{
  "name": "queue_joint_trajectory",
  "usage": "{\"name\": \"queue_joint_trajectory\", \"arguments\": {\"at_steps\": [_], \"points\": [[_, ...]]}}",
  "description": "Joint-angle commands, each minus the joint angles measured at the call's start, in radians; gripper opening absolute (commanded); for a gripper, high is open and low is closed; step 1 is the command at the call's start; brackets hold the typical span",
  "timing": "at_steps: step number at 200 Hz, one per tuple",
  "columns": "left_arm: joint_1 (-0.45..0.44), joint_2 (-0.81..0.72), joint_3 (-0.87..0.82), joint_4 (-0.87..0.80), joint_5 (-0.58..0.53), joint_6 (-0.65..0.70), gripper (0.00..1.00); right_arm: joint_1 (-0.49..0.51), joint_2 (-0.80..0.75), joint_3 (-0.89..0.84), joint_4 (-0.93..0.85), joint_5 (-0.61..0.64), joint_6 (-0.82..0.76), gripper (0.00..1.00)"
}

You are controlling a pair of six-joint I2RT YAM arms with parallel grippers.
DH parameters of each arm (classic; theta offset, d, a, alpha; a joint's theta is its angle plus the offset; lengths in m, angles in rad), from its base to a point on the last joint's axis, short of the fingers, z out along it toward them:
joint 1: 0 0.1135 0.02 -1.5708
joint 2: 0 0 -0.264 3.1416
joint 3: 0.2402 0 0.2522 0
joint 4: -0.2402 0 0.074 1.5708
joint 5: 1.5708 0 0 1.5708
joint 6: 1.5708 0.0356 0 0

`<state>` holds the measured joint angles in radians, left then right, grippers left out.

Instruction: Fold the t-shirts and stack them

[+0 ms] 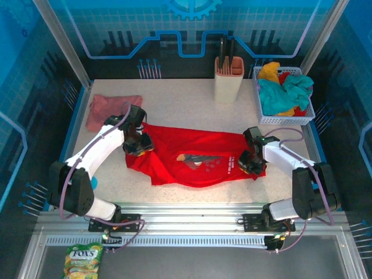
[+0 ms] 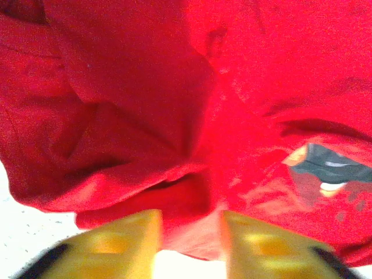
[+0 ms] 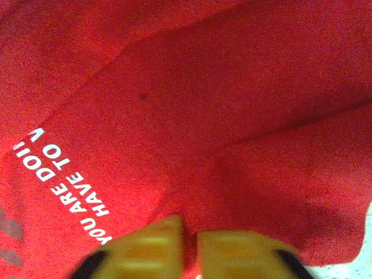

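Observation:
My right gripper is pinching red cloth inward of the t-shirt's loose end, so I will open it and take the t-shirt's front edge [image 1: 256, 177] by the corner before I fold.
The bright red t-shirt [image 1: 197, 154] lies spread across the table's middle, its cartoon graphic and white lettering [image 3: 70, 180] facing up. My left gripper [image 1: 141, 146] is at the shirt's left edge. In the left wrist view its yellow fingers [image 2: 125, 241] stand apart, open, with a fold of red cloth [image 2: 145, 104] lying between them. My right gripper [image 1: 249, 163] is at the shirt's right edge, its fingers [image 3: 151, 247] nearly together, starting to open over the red cloth. The dusty pink t-shirt [image 1: 110, 107] lies folded at the back left.
A white basket [image 1: 263, 120] with yellow, teal and red cloths stands at the back right. A beige holder [image 1: 228, 81] with dark handles stands at the back centre. A candy bag [image 1: 83, 260] lies below the table's front rail.

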<state>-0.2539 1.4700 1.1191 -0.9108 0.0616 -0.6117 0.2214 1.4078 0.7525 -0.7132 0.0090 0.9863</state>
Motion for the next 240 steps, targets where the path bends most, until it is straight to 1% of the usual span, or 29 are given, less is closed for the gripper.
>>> {"name": "queue_joint_trajectory", "arguments": {"at_steps": [1, 9, 21, 27, 34, 46, 52, 64, 88, 97, 107, 121, 133, 153, 175, 184, 196, 215, 240], "points": [[0.018, 0.007, 0.019, -0.026, -0.056, 0.069, 0.64, -0.02, -0.035, -0.007, 0.013, -0.032, -0.055, 0.39], [0.028, -0.004, 0.021, -0.034, -0.051, 0.085, 0.66, -0.022, -0.05, 0.003, 0.006, -0.033, -0.075, 0.48], [0.045, -0.034, 0.031, -0.064, -0.037, 0.103, 0.66, -0.023, -0.074, 0.021, -0.012, -0.034, -0.109, 0.59], [0.05, -0.058, 0.029, -0.076, -0.035, 0.107, 0.66, -0.022, -0.089, 0.03, -0.023, -0.031, -0.123, 0.69], [0.05, -0.089, 0.018, -0.08, -0.029, 0.106, 0.65, -0.022, -0.105, 0.038, -0.038, -0.024, -0.136, 0.77], [0.05, -0.143, -0.02, -0.075, 0.01, 0.092, 0.64, -0.024, -0.138, 0.042, -0.055, -0.017, -0.155, 0.83], [0.05, -0.166, -0.049, -0.065, 0.036, 0.081, 0.64, -0.024, -0.154, 0.044, -0.067, -0.011, -0.161, 0.93], [0.051, -0.206, -0.117, -0.04, 0.074, 0.047, 0.63, -0.028, -0.189, 0.04, -0.089, 0.0, -0.165, 1.0], [0.05, -0.28, -0.266, 0.056, 0.111, -0.034, 0.62, -0.045, -0.258, 0.029, -0.166, 0.031, -0.13, 1.0], [0.05, -0.295, -0.306, 0.088, 0.109, -0.058, 0.6, -0.054, -0.282, 0.022, -0.213, 0.063, -0.095, 1.0], [0.051, -0.298, -0.335, 0.116, 0.118, -0.076, 0.57, -0.069, -0.304, 0.003, -0.23, 0.061, -0.066, 1.0], [0.051, -0.284, -0.353, 0.149, 0.133, -0.087, 0.53, -0.092, -0.337, -0.04, -0.243, 0.055, 0.003, 0.89], [0.051, -0.27, -0.355, 0.168, 0.139, -0.088, 0.51, -0.113, -0.369, -0.087, -0.219, 0.041, 0.037, 0.82], [0.053, -0.256, -0.347, 0.176, 0.133, -0.084, 0.47, -0.135, -0.412, -0.144, -0.181, 0.028, 0.087, 0.67], [0.058, -0.255, -0.341, 0.179, 0.13, -0.075, 0.44, -0.157, -0.411, -0.202, -0.116, -0.038, 0.131, 0.58], [0.06, -0.251, -0.339, 0.173, 0.13, -0.067, 0.43, -0.158, -0.397, -0.217, -0.098, -0.047, 0.138, 0.54], [0.068, -0.248, -0.337, 0.164, 0.124, -0.059, 0.4, -0.159, -0.373, -0.232, -0.084, -0.045, 0.145, 0.46], [0.083, -0.253, -0.342, 0.163, 0.123, -0.051, 0.4, -0.16, -0.352, -0.246, -0.057, -0.037, 0.152, 0.44], [0.094, -0.252, -0.342, 0.162, 0.127, -0.042, 0.39, -0.161, -0.348, -0.252, -0.036, -0.007, 0.165, 0.44]]}}
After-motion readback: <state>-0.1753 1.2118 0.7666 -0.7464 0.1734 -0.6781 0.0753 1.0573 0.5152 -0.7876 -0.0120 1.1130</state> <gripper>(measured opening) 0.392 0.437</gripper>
